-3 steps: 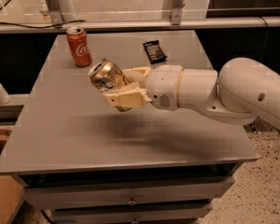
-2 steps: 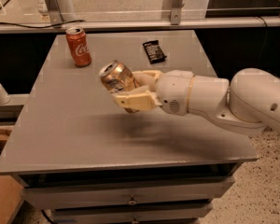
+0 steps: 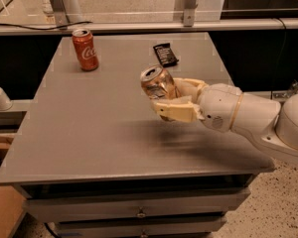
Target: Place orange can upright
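My gripper will let go of the orange can on the grey table (image 3: 199,132) between the dark snack packet and the front edge. The can is now held tilted above the table.
The orange can (image 3: 158,85) is shiny golden-orange with wrinkled sides and a silver top. My gripper (image 3: 170,99) is shut on it and holds it above the grey table (image 3: 89,123), right of the table's middle. The can is tilted, its top pointing up and to the left. The white arm reaches in from the right. The can's lower part is hidden between the cream fingers (image 3: 174,111).
A red Coca-Cola can (image 3: 85,49) stands upright at the table's back left. A dark snack packet (image 3: 165,54) lies at the back right. A metal rail and frame posts run behind the table. Drawers sit under the front edge.
My gripper has carried the orange can to the right over the table and turned it more upright. The red can and the packet have not moved.
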You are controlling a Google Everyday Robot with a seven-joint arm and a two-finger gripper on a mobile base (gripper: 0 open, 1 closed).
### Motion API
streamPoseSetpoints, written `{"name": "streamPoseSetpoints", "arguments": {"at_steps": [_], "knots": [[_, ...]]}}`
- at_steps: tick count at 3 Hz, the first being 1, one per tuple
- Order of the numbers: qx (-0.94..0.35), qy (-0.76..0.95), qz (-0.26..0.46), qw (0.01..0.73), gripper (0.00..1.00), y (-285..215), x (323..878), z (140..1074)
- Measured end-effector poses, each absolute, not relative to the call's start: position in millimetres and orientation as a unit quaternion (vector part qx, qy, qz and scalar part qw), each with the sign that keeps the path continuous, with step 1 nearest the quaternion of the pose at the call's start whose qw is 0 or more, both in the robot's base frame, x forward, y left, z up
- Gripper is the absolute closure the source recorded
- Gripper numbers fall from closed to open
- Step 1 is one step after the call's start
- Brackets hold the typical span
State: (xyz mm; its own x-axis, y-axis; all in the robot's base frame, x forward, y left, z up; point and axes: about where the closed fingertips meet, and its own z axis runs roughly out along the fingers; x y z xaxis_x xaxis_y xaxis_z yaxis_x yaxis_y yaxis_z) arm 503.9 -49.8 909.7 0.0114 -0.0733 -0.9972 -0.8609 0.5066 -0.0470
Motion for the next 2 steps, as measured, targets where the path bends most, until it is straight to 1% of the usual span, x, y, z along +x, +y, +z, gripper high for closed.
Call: {"name": "streamPoseSetpoints", "arguments": {"at_steps": [2], "knots": [[-0.348, 0.61, 0.321, 0.636, 1.0, -102.1, 504.8, 891.8]]}}
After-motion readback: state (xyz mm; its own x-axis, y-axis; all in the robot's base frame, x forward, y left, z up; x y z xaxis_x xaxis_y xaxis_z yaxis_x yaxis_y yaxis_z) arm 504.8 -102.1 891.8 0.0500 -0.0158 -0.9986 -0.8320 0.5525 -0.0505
